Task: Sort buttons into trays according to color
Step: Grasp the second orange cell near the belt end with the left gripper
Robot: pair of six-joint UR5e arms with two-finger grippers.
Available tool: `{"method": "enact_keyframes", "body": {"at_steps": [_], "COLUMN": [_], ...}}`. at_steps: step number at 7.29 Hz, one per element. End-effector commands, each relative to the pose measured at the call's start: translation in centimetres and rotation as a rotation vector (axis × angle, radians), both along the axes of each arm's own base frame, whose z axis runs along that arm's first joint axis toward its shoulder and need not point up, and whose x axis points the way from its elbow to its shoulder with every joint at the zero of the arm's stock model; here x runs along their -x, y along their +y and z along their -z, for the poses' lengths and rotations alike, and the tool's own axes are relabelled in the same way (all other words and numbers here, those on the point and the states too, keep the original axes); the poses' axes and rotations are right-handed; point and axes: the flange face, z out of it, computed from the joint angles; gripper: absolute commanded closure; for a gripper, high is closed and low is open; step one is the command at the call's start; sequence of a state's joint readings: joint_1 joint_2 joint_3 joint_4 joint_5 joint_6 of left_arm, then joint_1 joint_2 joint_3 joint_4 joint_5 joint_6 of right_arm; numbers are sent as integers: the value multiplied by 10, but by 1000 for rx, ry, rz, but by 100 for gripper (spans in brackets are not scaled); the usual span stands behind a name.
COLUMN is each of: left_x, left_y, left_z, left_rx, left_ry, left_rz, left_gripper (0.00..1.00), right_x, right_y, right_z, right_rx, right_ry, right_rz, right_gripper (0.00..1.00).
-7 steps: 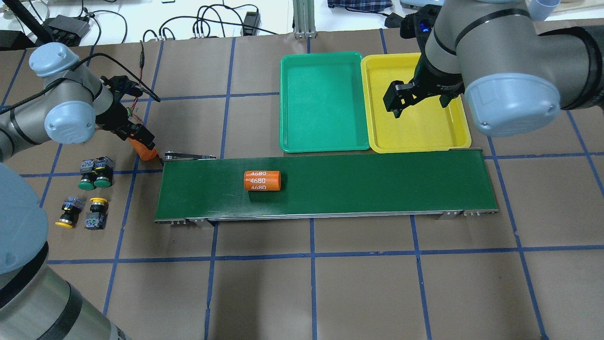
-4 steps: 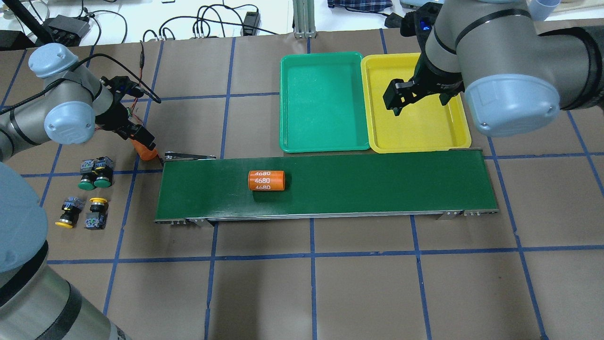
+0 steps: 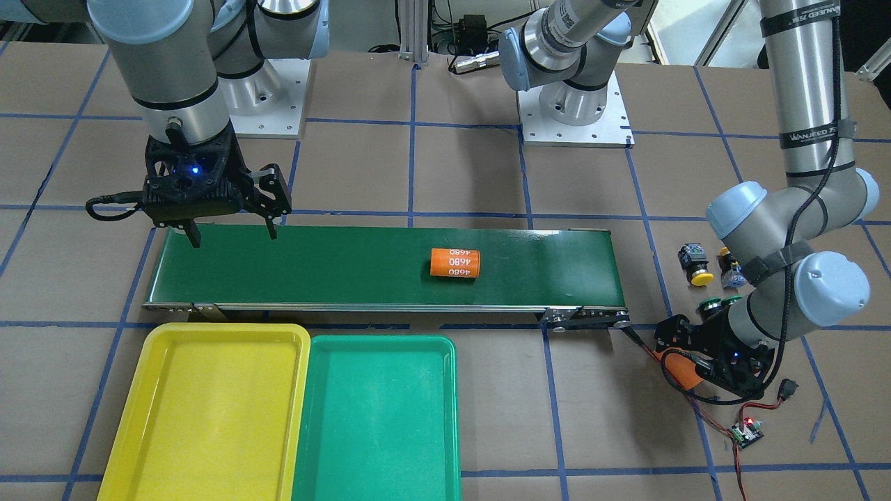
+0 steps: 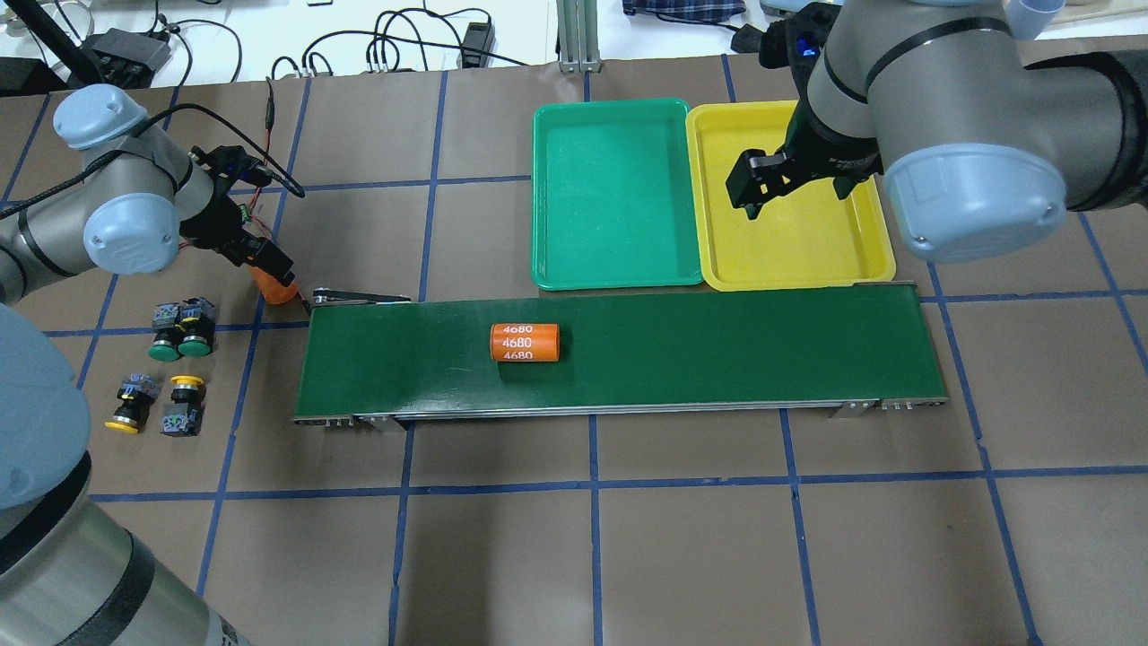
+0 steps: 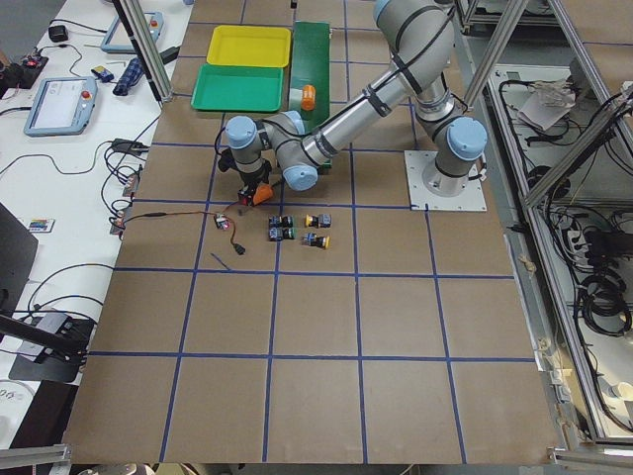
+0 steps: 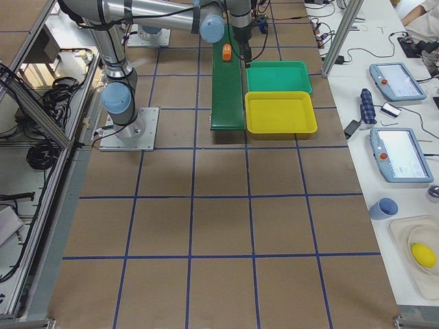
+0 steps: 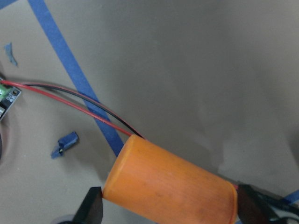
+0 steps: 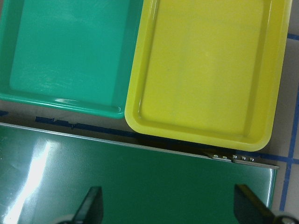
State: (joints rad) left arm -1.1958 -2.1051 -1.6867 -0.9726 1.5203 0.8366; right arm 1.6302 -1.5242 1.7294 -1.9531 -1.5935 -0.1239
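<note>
The plain orange cylinder, now just off the belt's end behind the buttons, will be let go by my left gripper on the green conveyor belt's end (image 3: pixel 578 263) nearest the yellow-capped buttons.
Two green-capped buttons (image 4: pixel 182 330) stand side by side on the table left of the belt. Two yellow-capped buttons (image 4: pixel 124 405) (image 4: pixel 184 404) are just in front of them. The green tray (image 4: pixel 615 193) and the yellow tray (image 4: pixel 789 247) lie side by side behind the belt's right half, both bare inside. My left gripper (image 4: pixel 273 276) is shut on a plain orange cylinder (image 7: pixel 168 184) just off the belt's left end, behind the buttons. My right gripper (image 3: pixel 234 238) hangs open with nothing in it over the belt's right end, beside the yellow tray.
A long dark green conveyor belt (image 4: pixel 717 350) crosses the middle, carrying an orange cylinder with white digits (image 4: pixel 525 342). Red and black wires run from a small circuit board (image 3: pixel 745 433) past the left gripper. Both arm bases (image 3: pixel 574 118) are at the robot's side.
The digit-marked orange cylinder has travelled rightwards along the belt. My left gripper with its cylinder has barely moved. The right gripper has barely moved.
</note>
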Motion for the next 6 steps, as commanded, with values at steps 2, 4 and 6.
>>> {"method": "enact_keyframes", "body": {"at_steps": [2,4,6], "left_x": [2,0,3], "left_y": [-1,0,4], "left_z": [-15,-35,-56], "left_rx": [17,43,59], "left_ry": [-9,-20,-20], "left_rz": [16,8,-8], "left_gripper": [100,100,100], "right_x": [1,1,1], "right_y": [4,7,6], "right_z": [-8,-12,-13], "right_rx": [8,13,18], "right_ry": [-2,-2,-4], "right_rz": [5,7,0], "right_gripper": [0,0,0]}}
